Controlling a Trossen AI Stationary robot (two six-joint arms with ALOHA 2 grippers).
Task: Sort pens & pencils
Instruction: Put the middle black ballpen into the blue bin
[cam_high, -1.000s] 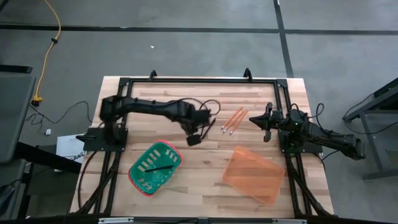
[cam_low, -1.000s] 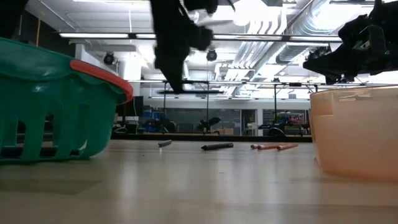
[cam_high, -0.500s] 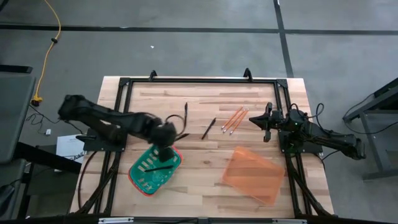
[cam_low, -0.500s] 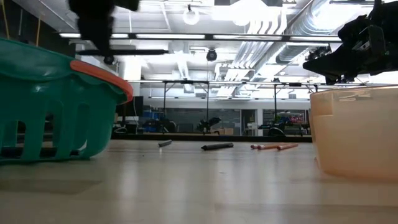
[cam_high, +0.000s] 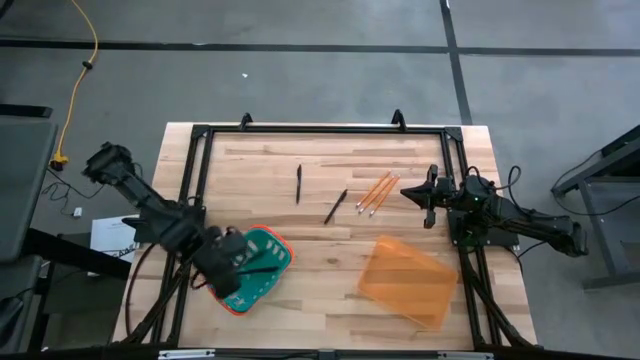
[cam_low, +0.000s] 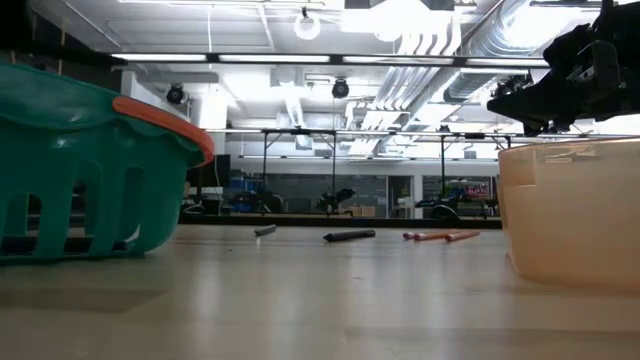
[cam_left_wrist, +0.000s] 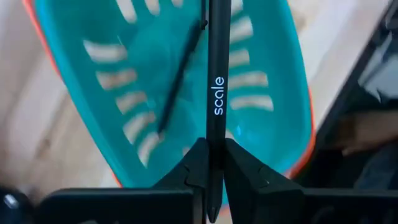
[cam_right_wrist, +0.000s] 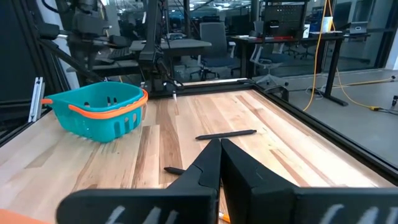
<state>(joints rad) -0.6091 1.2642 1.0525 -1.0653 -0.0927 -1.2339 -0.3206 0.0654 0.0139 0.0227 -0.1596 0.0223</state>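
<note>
The black pen, now held over the green basket, will be let go by my left gripper on the bottom of the green basket, across the other black pen (cam_high: 258, 272) (cam_left_wrist: 176, 81) lying there.
My left gripper (cam_high: 228, 264) hangs over the left part of the green basket (cam_high: 252, 272) and is shut on a black pen (cam_left_wrist: 215, 93) marked "scale". Another black pen (cam_left_wrist: 179, 78) lies inside the basket (cam_left_wrist: 267, 37). Two more black pens (cam_high: 298, 183) (cam_high: 336, 206) lie flat on the table's middle, with the orange pencils (cam_high: 378, 193) just to their right. My right gripper (cam_high: 425, 196) waits shut and empty at the table's right side, right of the pencils. My left gripper pinches the pen's barrel (cam_left_wrist: 212, 163) between its two fingers, close to one end, whose tip sticks out behind the fingers. The fingers come from above, pointing down. The pen is lifted clear, and its long free part reaches out over the basket's inside.
A clear orange tray (cam_high: 405, 280) lies at the near right. The black frame rail (cam_high: 320, 130) runs along the far edge. In the low view the basket (cam_low: 90, 170) and the tray (cam_low: 570, 210) stand at the sides, with pens (cam_low: 350, 236) and pencils (cam_low: 440, 236) far off between them.
My left gripper has swung from the table's middle, beside the loose pens, toward the left and near edge, carrying the pen, and now hangs over the basket. It has left the low view.
</note>
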